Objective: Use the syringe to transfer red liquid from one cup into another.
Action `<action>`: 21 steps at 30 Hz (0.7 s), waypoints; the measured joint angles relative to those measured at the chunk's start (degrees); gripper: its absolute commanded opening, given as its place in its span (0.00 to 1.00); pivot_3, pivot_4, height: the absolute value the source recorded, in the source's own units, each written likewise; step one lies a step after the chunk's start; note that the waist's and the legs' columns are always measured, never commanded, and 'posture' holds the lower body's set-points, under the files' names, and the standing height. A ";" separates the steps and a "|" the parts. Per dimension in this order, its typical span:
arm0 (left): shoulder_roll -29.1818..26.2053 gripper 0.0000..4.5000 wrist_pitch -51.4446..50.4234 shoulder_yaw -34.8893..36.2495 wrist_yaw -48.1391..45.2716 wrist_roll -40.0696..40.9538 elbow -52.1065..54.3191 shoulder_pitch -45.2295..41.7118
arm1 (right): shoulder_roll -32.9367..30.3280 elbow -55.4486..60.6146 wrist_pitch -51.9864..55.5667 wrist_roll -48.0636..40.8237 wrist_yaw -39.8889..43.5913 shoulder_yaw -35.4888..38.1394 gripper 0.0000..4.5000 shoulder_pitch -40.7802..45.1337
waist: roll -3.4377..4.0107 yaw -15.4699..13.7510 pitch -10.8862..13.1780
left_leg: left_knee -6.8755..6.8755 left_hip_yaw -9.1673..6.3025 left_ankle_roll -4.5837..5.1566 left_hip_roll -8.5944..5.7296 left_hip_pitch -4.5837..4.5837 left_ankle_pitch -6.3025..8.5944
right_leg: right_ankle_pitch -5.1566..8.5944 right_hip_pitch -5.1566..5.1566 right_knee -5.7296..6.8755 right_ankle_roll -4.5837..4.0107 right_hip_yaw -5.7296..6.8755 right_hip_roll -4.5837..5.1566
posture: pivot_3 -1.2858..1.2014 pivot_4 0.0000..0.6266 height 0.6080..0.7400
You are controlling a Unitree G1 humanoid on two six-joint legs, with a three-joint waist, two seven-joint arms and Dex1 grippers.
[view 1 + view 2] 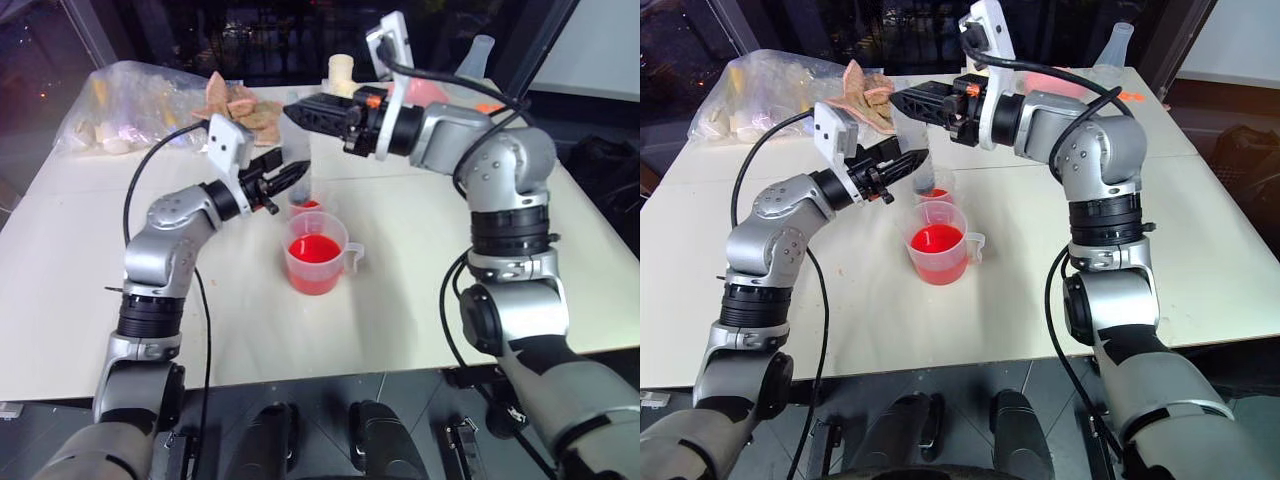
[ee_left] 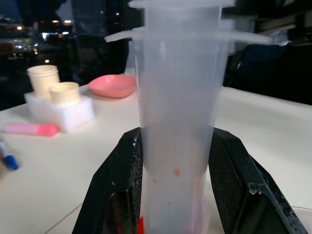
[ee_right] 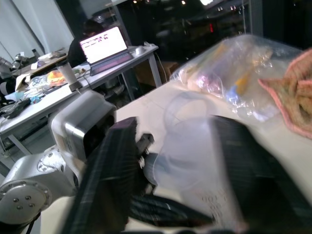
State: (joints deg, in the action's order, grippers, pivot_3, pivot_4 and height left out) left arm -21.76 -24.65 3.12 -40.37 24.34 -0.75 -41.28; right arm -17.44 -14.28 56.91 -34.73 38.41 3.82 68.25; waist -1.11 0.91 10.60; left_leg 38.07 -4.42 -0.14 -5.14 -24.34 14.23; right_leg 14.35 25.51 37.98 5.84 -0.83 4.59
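I need to use my left gripper to set the syringe down and let go of it on the bare table point(image 1: 212, 258) beside the measuring cup, on the plastic bag's side.
The syringe point(image 2: 175, 122), a clear thick barrel, stands upright with my left gripper point(image 1: 285, 180) shut around its lower part. Its tip is hidden; the barrel hangs just above the smaller clear cup point(image 1: 308, 205), which holds a little red liquid. In front of that cup stands the wider handled measuring cup point(image 1: 316, 255), about half full of red liquid point(image 1: 314, 248). My right gripper point(image 1: 300, 108) reaches in from the right at the syringe's top. It is open, and its fingers point(image 3: 109, 170) stand apart on either side of the plunger's round head point(image 3: 187, 146).
A clear plastic bag point(image 1: 130, 105) of small items and a pink cloth point(image 1: 240, 100) lie at the back left of the white table point(image 1: 420, 270). A pink bowl point(image 2: 113, 85), cream jars on a white block point(image 2: 58, 100) and a pink marker point(image 2: 31, 129) sit further back.
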 measured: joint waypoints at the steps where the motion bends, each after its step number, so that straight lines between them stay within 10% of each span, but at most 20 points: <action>1: 0.01 0.32 0.05 -0.01 -0.05 0.00 0.12 0.00 | -0.32 0.00 0.22 -0.05 0.11 0.03 0.78 0.02 | 0.01 -0.02 0.01 | 0.00 0.00 0.00 0.00 0.00 0.00 | 0.00 0.00 0.00 0.00 0.00 0.00 | 0.52 0.24 1.00; 15: 0.42 0.32 -1.21 0.82 2.10 0.90 0.69 -0.50 | -9.60 9.84 8.72 -5.67 0.17 5.77 0.78 -1.63 | 0.01 -0.16 0.01 | 0.00 -0.01 0.22 0.01 0.00 0.13 | 0.00 -0.01 -0.01 0.00 0.00 0.00 | 0.52 0.24 1.00; 21: 0.50 0.32 -16.98 9.16 15.12 7.15 -1.14 -14.41 | -10.37 12.50 11.11 -7.33 -2.92 7.98 0.78 -5.64 | 0.00 -0.14 0.01 | 0.05 -0.01 0.23 0.01 -0.01 0.13 | 0.00 -0.03 0.01 0.00 0.01 0.00 | 0.52 0.24 1.00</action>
State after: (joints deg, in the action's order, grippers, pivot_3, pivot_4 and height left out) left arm -21.26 -41.62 12.28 -25.25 31.50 -1.89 -55.70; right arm -27.81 -1.78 68.02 -42.05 35.49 11.80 62.61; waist -1.12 0.77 10.61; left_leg 38.12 -4.43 0.10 -5.14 -24.35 14.36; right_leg 14.35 25.49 37.98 5.84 -0.82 4.59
